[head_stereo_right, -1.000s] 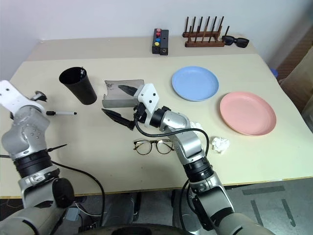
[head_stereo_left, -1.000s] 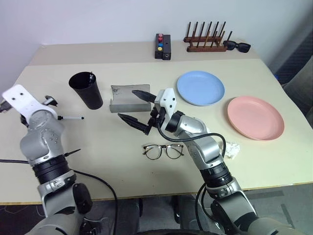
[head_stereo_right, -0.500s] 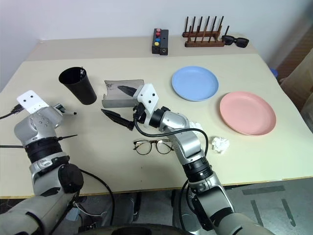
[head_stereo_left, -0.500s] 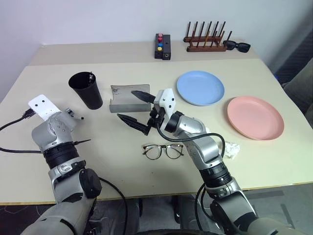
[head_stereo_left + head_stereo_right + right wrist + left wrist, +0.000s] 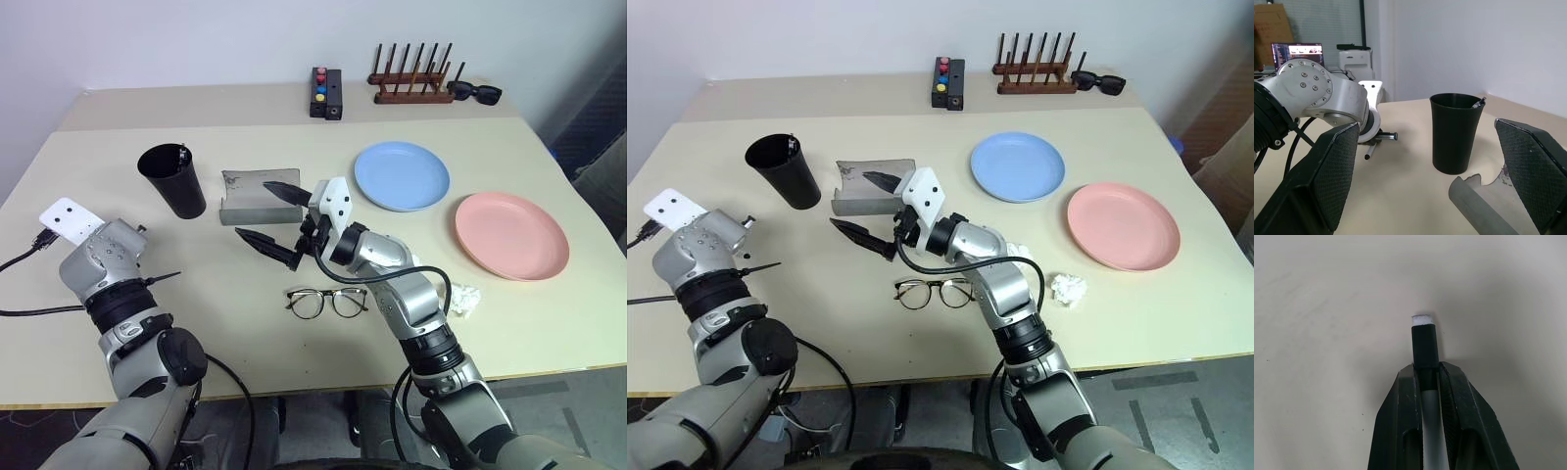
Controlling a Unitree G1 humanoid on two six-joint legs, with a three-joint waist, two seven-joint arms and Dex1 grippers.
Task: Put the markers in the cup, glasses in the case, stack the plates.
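Note:
The marker with the white body, now just above the tabletop, will be let go by my left gripper inside the black cup (image 5: pixel 167 161), next to the dark marker standing there.
My left gripper (image 5: pixel 1426 377) is shut on the white-barrelled marker, whose black cap (image 5: pixel 1423 343) sticks out past the fingertips just above the tabletop. This happens left of the black cup (image 5: pixel 174 179). A second, dark marker (image 5: pixel 183 151) stands inside the cup. My right gripper (image 5: pixel 274 217) hangs open over the front of the open grey case (image 5: pixel 243 196), with nothing between its fingers. The glasses (image 5: pixel 326 302) lie on the table below the right gripper. The blue plate (image 5: pixel 402 175) and the pink plate (image 5: pixel 511 235) sit side by side, apart, on the right.
A crumpled bit of paper (image 5: pixel 464 299) lies beside my right forearm. At the back stand a small black box with coloured buttons (image 5: pixel 326 93), a wooden peg rack (image 5: pixel 411 84) and black sunglasses (image 5: pixel 477 93).
My left arm has swung down toward the table and its gripper has closed on the white marker that lay left of the cup. The right arm has not moved.

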